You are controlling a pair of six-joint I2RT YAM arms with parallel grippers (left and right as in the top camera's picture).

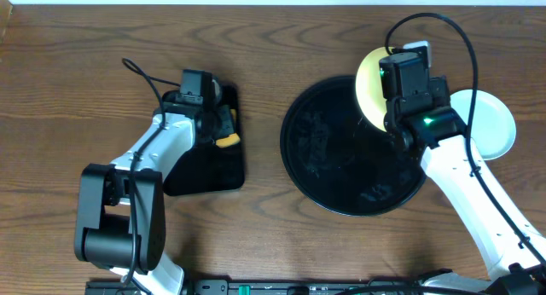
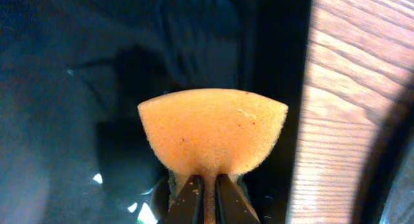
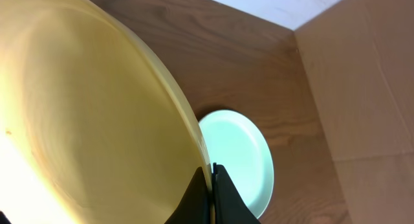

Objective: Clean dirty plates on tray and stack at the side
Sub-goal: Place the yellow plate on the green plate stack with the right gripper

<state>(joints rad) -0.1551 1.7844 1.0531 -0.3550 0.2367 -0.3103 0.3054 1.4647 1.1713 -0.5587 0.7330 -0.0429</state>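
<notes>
Next, my right gripper sets the pale yellow plate, now tilted up over the round tray's edge, down on top of the mint-blue plate (image 1: 475, 124) (image 3: 236, 162).
My right gripper (image 1: 394, 107) is shut on the rim of the pale yellow plate (image 1: 369, 83) and holds it tilted up over the far right edge of the round black tray (image 1: 333, 171). In the right wrist view the yellow plate (image 3: 84, 120) fills the left and the jaws (image 3: 211, 179) pinch its rim. A mint-blue plate (image 1: 495, 123) lies on the table right of the tray; it shows in the right wrist view too (image 3: 242, 153). My left gripper (image 1: 223, 116) is shut on an orange sponge (image 2: 213, 136), also visible from overhead (image 1: 228, 141), over the rectangular black tray.
The small rectangular black tray (image 1: 209, 171) lies at the left under my left arm. A bare wooden table (image 1: 68, 73) surrounds both trays. A light wall edge runs along the far side.
</notes>
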